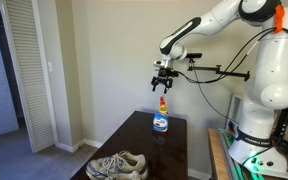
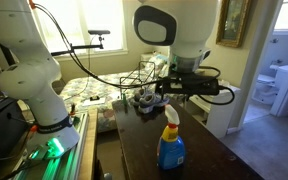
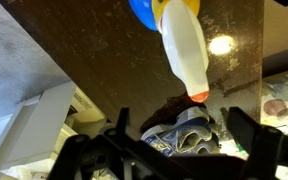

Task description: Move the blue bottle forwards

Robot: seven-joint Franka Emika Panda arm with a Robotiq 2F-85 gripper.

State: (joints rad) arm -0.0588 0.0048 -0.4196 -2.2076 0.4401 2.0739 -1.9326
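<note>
Next, I lower my gripper to the blue bottle's spray head (image 1: 163,100) (image 3: 184,42), above the bottle's yellow part, and close it there.
The blue bottle (image 1: 161,117) stands upright on the dark table (image 1: 144,143), with a white label and an orange-red and yellow top. It shows near the front in an exterior view (image 2: 171,146). In the wrist view the bottle (image 3: 185,52) points its orange tip toward the picture's bottom edge. My gripper (image 1: 162,80) hangs open and empty a short way above the bottle's top, not touching it. It also shows in an exterior view (image 2: 176,92). In the wrist view its two dark fingers (image 3: 179,128) are spread wide.
A pair of grey-and-white sneakers (image 1: 117,165) lies on the table's end away from the arm base, also seen in an exterior view (image 2: 144,100) and in the wrist view (image 3: 174,138). A wall and louvred door (image 1: 29,70) stand beside the table. Cables hang by the arm.
</note>
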